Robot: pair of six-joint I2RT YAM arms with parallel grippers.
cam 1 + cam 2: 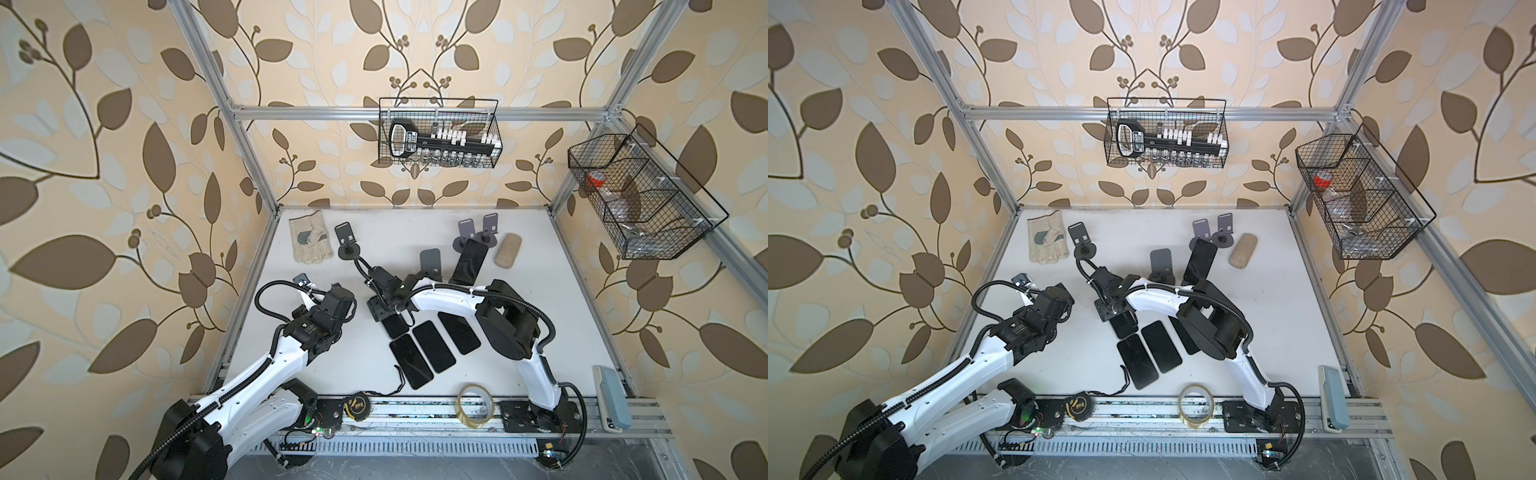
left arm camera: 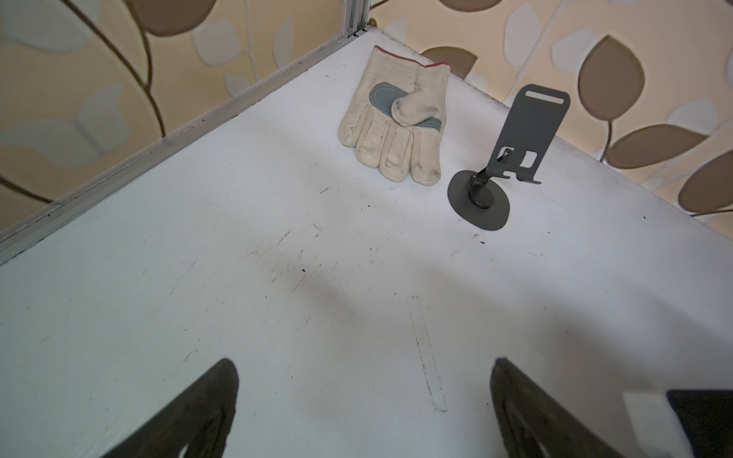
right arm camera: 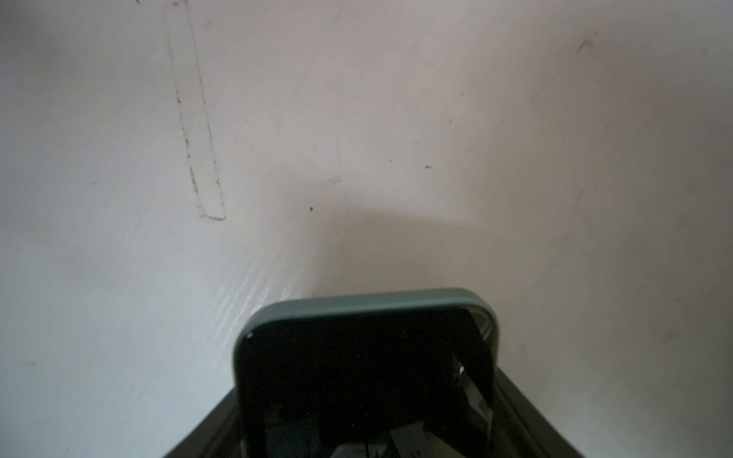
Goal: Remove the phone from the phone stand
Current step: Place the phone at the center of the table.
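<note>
The black phone, now held low by the flat phones, will go down from my right gripper onto the white table point(image 1: 387, 318), behind the flat phone nearest my left gripper.
My right gripper point(image 1: 386, 313) reaches left across the white table point(image 1: 324, 365) and is shut on a black phone point(image 3: 357, 357) with a grey-green rim, held low by the row of flat phones. In both top views that phone point(image 1: 1126, 326) pokes out from under the gripper point(image 1: 1117, 311). In the right wrist view it fills the gap between the jaws of the gripper point(image 3: 365, 400). Another black phone point(image 1: 469, 259) leans upright at the back right; its phone stand is hidden behind it. My left gripper point(image 2: 364, 368) is open over bare table, apart from everything.
Three black phones point(image 1: 434, 347) lie flat side by side. Empty grey stands point(image 1: 347, 241) point(image 1: 430, 262) point(image 1: 490, 226) stand at the back. A work glove point(image 2: 396, 131), a beige block point(image 1: 508, 251), a tape roll point(image 1: 476, 405), a tape measure point(image 1: 357, 405) and wire baskets point(image 1: 438, 133) surround them.
</note>
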